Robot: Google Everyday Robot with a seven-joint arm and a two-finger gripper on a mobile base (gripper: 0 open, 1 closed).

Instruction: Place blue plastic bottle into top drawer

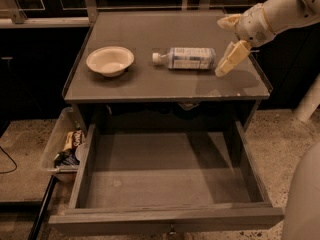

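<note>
Next, my gripper closes on the base end [208, 59] of the blue plastic bottle, opposite the bottle's white cap.
The blue plastic bottle [187, 58] lies on its side on the grey cabinet top [150, 84], white cap pointing left toward the bowl. My gripper [223, 45] hovers just right of the bottle's base, open, with one cream finger behind it and the other beside its end; it holds nothing. The top drawer [165, 219] is pulled fully out below the cabinet top and its inside is bare.
A cream bowl [110, 60] sits left of the bottle on the cabinet top. A clear plastic bin of snacks [60, 146] stands on the floor left of the drawer. My white arm [280, 11] reaches in from the upper right.
</note>
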